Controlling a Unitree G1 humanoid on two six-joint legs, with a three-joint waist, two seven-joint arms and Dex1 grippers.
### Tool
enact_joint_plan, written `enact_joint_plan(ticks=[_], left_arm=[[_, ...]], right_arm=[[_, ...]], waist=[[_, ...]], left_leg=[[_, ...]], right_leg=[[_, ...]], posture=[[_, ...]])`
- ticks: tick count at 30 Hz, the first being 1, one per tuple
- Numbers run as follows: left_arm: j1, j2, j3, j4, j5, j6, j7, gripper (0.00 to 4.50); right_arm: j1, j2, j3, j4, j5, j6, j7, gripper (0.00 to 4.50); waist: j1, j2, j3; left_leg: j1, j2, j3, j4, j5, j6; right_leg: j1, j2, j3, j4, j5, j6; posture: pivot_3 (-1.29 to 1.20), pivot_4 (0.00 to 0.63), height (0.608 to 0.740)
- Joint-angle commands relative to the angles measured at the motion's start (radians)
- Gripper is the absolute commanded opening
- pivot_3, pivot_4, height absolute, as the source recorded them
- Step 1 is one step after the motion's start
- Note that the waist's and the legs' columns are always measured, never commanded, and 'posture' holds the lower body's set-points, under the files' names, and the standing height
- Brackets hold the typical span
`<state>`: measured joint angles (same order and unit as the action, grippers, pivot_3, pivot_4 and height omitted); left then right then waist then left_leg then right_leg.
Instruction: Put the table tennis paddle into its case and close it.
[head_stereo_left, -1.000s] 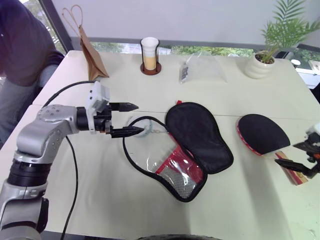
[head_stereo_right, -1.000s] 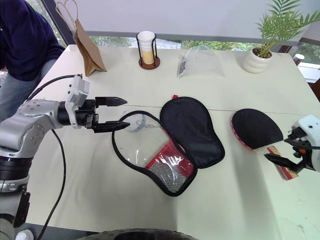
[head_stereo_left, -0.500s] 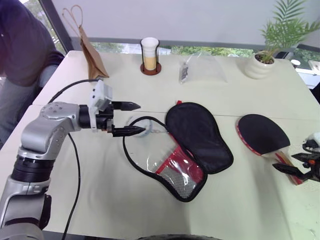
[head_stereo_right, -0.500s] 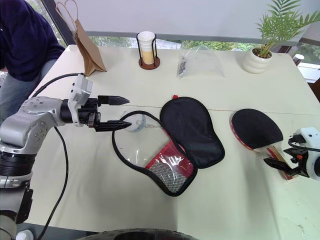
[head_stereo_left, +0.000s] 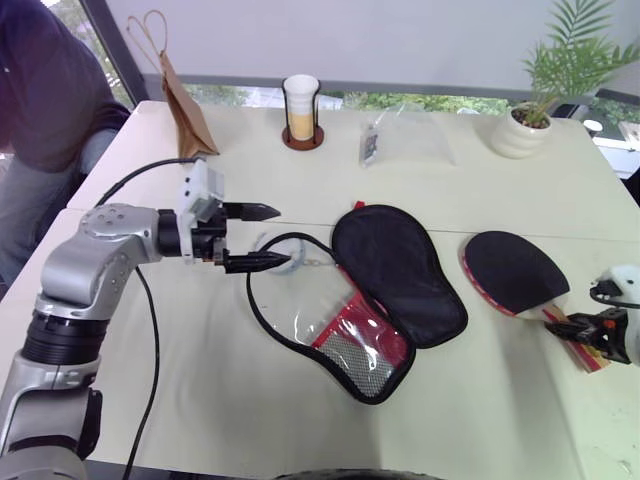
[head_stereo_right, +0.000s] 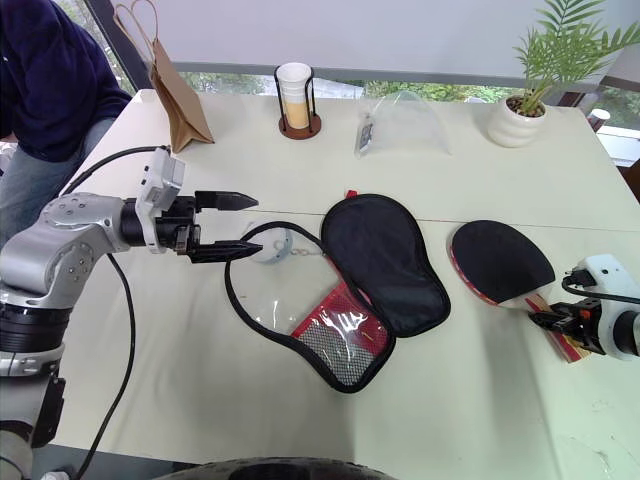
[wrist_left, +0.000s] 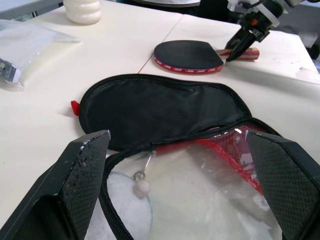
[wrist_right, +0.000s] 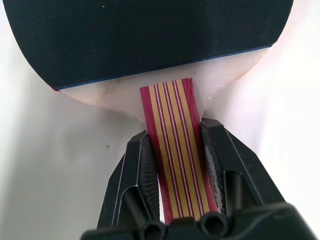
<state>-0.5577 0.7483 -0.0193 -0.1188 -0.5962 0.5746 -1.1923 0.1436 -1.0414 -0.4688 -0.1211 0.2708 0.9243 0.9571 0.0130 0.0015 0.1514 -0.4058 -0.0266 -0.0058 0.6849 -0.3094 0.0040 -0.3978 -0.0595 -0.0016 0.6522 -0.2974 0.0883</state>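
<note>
The robot's right gripper needs to let go of the table tennis paddle on the black flap of the open case (head_stereo_left: 393, 257).
The table tennis paddle (head_stereo_left: 512, 272) lies flat on the table at the right, black face up. Its striped wooden handle (wrist_right: 175, 145) sits between the fingers of my right gripper (head_stereo_right: 542, 318), which is shut on it. The case (head_stereo_right: 385, 250) lies unzipped at the centre with its black flap folded back; the clear and red mesh half (head_stereo_left: 345, 335) is exposed. A small fuzzy charm (head_stereo_right: 272, 247) hangs on a chain at its left end. My left gripper (head_stereo_left: 280, 236) hovers open just left of the case opening, fingers pointing towards it.
A brown paper bag (head_stereo_left: 185, 105), a cup in a holder (head_stereo_left: 300, 108), a clear plastic bag (head_stereo_left: 405, 140) and a potted plant (head_stereo_left: 520, 130) stand along the far side. A seated person (head_stereo_left: 40, 90) is at the table's left.
My right gripper sank onto the paddle handle and closed on it; the paddle shifted slightly left. The left arm stayed still.
</note>
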Motion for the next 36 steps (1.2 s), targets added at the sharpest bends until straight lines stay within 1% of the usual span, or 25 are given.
enact_joint_plan(ticks=[1,4,5,8,10,15,20,27,36], left_arm=[[-0.039,-0.019,-0.009,0.001,0.012,-0.017,-0.003,4.50],[-0.062,-0.038,-0.021,0.031,0.024,-0.026,-0.019,4.50],[-0.076,-0.044,-0.026,0.045,0.029,-0.029,-0.026,4.50],[-0.103,-0.061,-0.045,0.067,0.031,-0.028,-0.042,4.50],[-0.108,-0.067,-0.055,0.077,0.043,-0.036,-0.048,4.50],[-0.117,-0.069,-0.053,0.080,0.050,-0.029,-0.062,4.50],[-0.112,-0.063,-0.050,0.068,0.051,-0.024,-0.061,4.50],[-0.091,-0.053,-0.035,0.040,0.045,-0.014,-0.048,4.50],[-0.054,-0.036,-0.013,0.002,0.032,-0.002,-0.024,4.50]], right_arm=[[-0.034,-0.022,-0.135,-0.215,0.080,0.127,-0.021,0.87],[-0.086,0.001,-0.148,-0.386,0.147,0.274,-0.071,0.87],[-0.130,0.022,-0.127,-0.444,0.171,0.341,-0.107,0.87],[-0.257,0.111,-0.013,-0.580,0.217,0.492,-0.218,0.87],[-0.296,0.162,0.062,-0.611,0.206,0.527,-0.285,0.87],[-0.382,0.256,0.223,-0.573,0.157,0.544,-0.431,0.87],[-0.430,0.274,0.332,-0.526,0.149,0.516,-0.476,0.87],[-0.483,0.305,0.429,-0.464,0.149,0.481,-0.498,0.87],[-0.559,0.348,0.500,-0.405,0.144,0.468,-0.515,0.87]], waist=[[0.000,0.000,0.000],[-0.001,0.000,0.000],[-0.002,0.000,0.000],[-0.001,0.000,0.000],[0.000,0.000,0.000],[-0.001,-0.001,0.000],[-0.002,-0.001,0.000],[-0.004,-0.001,0.000],[-0.005,-0.001,0.000]], left_leg=[[0.000,0.000,0.000,0.000,0.000,0.000],[0.000,0.000,0.000,0.000,0.000,0.000],[0.000,0.000,0.000,0.000,0.000,0.000],[0.000,0.000,0.000,0.000,0.000,0.000],[0.000,0.000,0.000,0.000,0.000,0.000],[-0.002,-0.002,0.000,0.001,0.001,0.000],[-0.002,-0.002,0.000,0.001,0.001,0.000],[-0.003,-0.002,0.000,0.001,0.001,0.000],[-0.003,-0.002,0.000,0.001,0.001,0.000]], right_leg=[[0.000,0.000,0.000,0.000,0.000,0.000],[0.000,0.001,0.000,0.000,0.000,0.000],[0.000,0.001,0.000,0.000,0.000,0.000],[0.000,0.001,0.000,0.000,0.000,0.000],[0.000,0.001,0.000,0.000,0.000,0.000],[-0.002,-0.001,0.000,0.001,0.000,0.000],[-0.004,-0.001,0.000,0.003,0.000,0.000],[-0.005,-0.001,0.000,0.003,0.000,0.000],[-0.005,-0.001,0.000,0.003,0.000,0.000]], posture=[[0.00,0.150,0.740],[0.00,0.150,0.740],[0.00,0.150,0.740],[0.00,0.150,0.740],[0.00,0.150,0.740],[0.00,0.150,0.740],[0.00,0.150,0.740],[0.00,0.150,0.740],[0.00,0.150,0.740]])
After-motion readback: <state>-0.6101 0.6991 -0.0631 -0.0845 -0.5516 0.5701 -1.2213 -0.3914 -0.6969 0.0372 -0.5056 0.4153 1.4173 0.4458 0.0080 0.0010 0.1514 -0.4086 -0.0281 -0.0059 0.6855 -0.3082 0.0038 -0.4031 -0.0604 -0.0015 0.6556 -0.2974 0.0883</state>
